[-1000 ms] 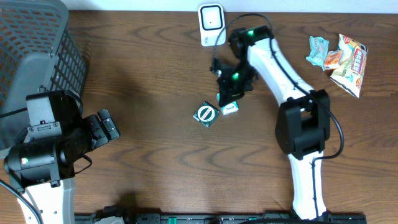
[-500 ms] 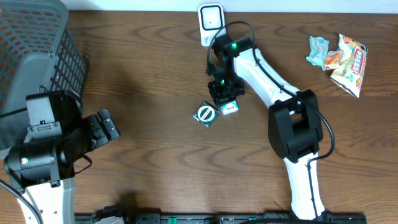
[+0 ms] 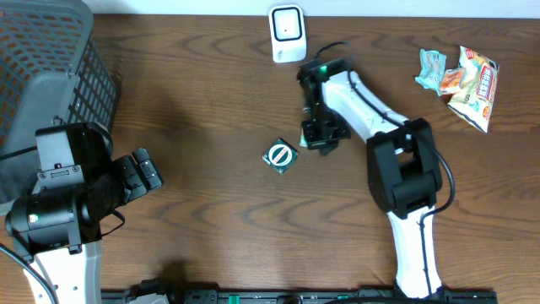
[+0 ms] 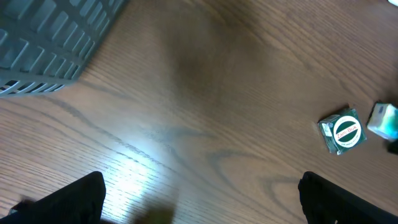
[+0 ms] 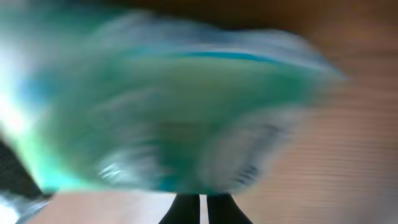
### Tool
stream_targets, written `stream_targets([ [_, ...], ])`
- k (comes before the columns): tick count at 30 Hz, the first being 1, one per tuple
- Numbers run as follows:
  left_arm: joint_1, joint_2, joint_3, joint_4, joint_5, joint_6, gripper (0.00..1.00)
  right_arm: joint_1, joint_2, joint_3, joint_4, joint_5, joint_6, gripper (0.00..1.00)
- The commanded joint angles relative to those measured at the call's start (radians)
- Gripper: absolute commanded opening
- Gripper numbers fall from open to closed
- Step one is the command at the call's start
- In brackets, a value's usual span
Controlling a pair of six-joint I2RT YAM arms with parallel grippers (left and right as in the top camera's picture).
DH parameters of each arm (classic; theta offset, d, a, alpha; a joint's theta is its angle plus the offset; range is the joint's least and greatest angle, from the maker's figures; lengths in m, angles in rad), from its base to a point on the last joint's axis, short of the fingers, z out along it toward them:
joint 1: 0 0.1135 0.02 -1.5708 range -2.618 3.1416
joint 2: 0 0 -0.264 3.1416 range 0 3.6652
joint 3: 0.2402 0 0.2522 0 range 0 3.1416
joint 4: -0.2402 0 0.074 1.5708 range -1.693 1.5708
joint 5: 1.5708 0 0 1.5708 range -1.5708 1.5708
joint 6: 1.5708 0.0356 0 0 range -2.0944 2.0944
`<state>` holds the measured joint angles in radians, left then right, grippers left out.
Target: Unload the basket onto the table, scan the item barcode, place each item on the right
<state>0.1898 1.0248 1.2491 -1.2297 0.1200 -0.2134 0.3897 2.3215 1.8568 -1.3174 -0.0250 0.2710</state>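
Next, my right gripper opens its shut, empty fingers beside the teal-and-white item's edge and pinches the item's edge (image 5: 202,185) before I scan the item.
A small teal-and-white item (image 5: 174,106) fills the right wrist view, blurred, right in front of my right gripper (image 5: 200,211). Its fingers are shut together with nothing between them. From overhead that gripper (image 3: 319,139) covers the item at mid-table. The item (image 4: 384,120) also shows at the right edge of the left wrist view. The white barcode scanner (image 3: 287,34) stands at the table's far edge. A green box with a round logo (image 3: 279,156) lies just left of the right gripper. My left gripper (image 4: 202,208) is open over bare wood at the near left (image 3: 139,173).
A grey mesh basket (image 3: 42,67) fills the far left corner. Snack packets (image 3: 460,76) lie at the far right. The green box (image 4: 341,132) sits on the brown wood table (image 3: 211,101).
My right gripper has moved toward the near side and slightly right, onto the small teal item, which the overhead view showed beside it before. The left arm has not moved.
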Motion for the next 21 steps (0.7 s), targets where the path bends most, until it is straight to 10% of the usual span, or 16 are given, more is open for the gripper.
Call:
stream_targets([
  [1,0.005,0.0,-0.002,0.0,-0.016,-0.009,0.98,-0.057,-0.02,0.058,0.043,0.084,0.05,0.01],
  [17,0.005,0.0,-0.002,0.0,-0.016,-0.01,0.98,-0.134,-0.019,0.112,0.183,-0.348,-0.067,0.25],
  [21,0.005,0.0,-0.002,0.0,-0.017,-0.01,0.97,-0.148,-0.02,0.113,0.113,-0.347,-0.066,0.49],
])
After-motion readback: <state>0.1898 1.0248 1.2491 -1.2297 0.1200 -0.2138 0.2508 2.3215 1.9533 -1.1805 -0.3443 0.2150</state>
